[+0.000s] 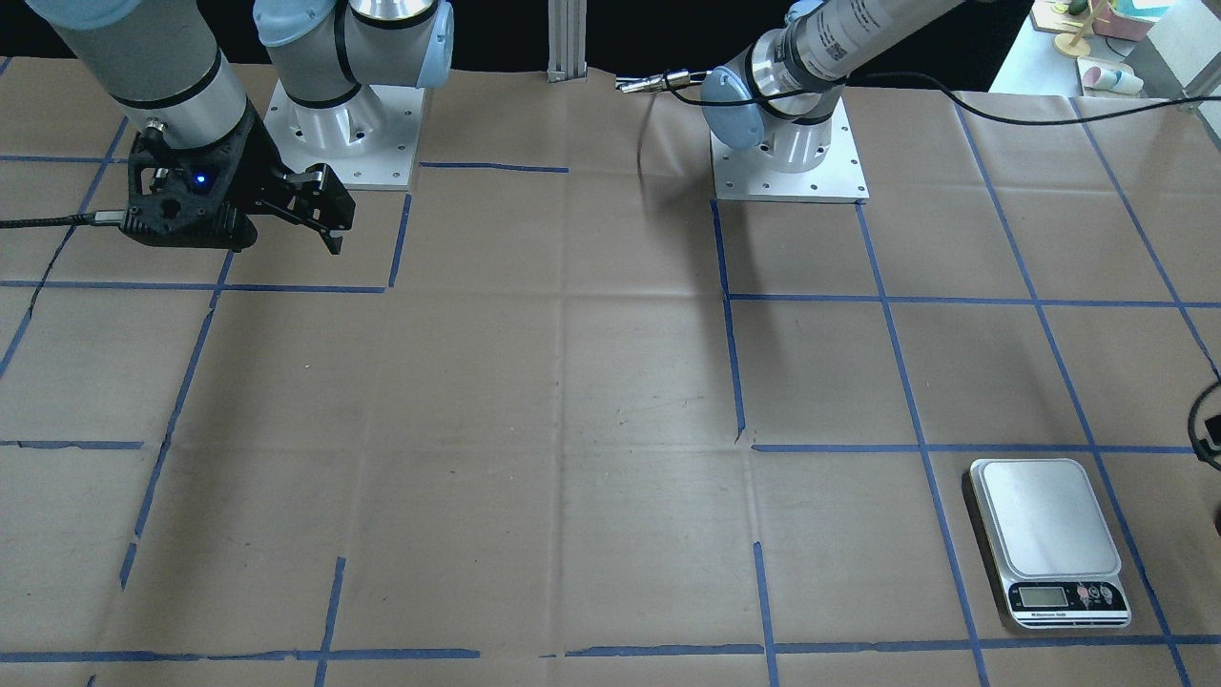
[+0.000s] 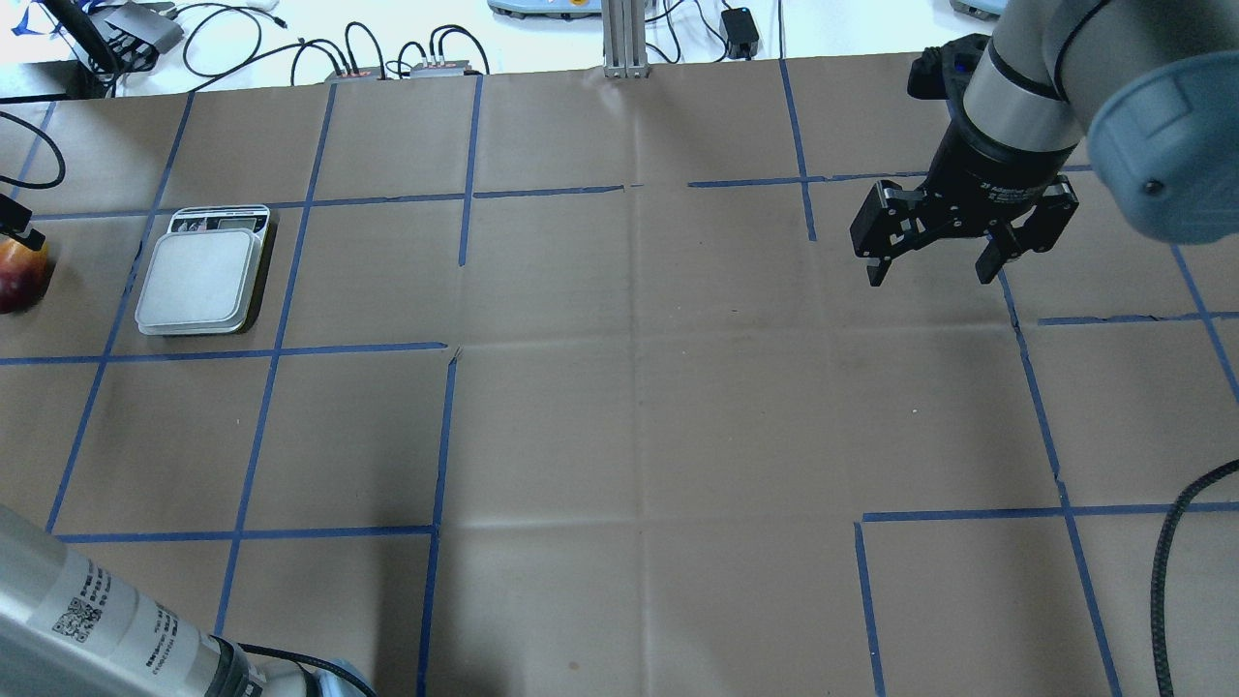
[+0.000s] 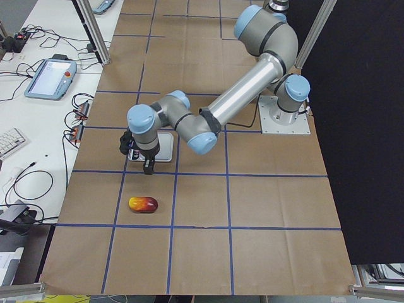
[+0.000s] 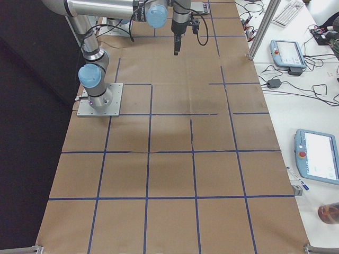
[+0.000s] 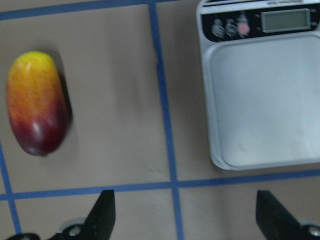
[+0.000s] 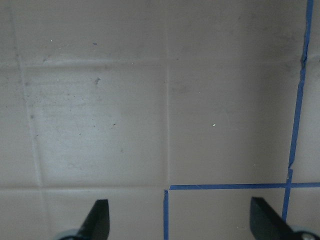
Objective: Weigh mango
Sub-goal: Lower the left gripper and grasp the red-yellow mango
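Note:
The mango's middle (image 1: 1217, 521) (image 5: 37, 102) lies between its dark red end and its orange-yellow end. Next, I will move my left gripper there and close it.
The mango (image 5: 37, 102), dark red at one end and orange-yellow at the other, lies on the brown paper left of the scale (image 5: 262, 95) in the left wrist view. It also shows in the exterior left view (image 3: 143, 204) and at the left edge of the overhead view (image 2: 19, 276). The scale (image 2: 198, 276) has a bare platform. My left gripper (image 5: 185, 215) is open and empty, hovering above the table between the mango and the scale. My right gripper (image 2: 929, 278) is open and empty, high over the far right of the table.
Blue tape lines divide the paper-covered table (image 2: 629, 387). An aluminium post (image 2: 624, 39) stands at the far edge. Cables (image 2: 368, 48) and teach pendants (image 4: 288, 53) lie on the white benches beside the table. A black cable (image 2: 1176, 561) crosses the table's right front corner.

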Robot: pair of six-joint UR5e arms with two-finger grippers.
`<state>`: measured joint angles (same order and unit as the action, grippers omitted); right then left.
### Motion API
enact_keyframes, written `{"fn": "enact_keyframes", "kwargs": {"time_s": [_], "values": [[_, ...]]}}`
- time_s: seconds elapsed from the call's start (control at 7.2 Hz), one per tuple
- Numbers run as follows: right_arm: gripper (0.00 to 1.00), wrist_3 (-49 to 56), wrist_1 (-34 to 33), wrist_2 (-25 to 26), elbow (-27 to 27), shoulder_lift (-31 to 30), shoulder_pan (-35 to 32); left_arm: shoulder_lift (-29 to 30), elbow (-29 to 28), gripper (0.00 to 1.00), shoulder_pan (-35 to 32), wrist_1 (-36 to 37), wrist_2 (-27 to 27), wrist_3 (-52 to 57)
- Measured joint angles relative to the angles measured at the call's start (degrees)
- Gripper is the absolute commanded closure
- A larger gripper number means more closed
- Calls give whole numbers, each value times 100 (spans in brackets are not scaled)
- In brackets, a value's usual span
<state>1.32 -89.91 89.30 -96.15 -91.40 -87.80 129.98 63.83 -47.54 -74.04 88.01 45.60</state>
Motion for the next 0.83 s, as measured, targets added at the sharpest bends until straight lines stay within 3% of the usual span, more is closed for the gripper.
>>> {"fn": "enact_keyframes", "kwargs": {"time_s": [0.28, 0.83], "values": [[0, 0, 0, 0, 0, 0, 0, 1051, -1236, 0, 221, -275, 2, -316], [0, 0, 0, 0, 0, 0, 0, 1597, -1747, 0, 364, -369, 1, -523]]}}
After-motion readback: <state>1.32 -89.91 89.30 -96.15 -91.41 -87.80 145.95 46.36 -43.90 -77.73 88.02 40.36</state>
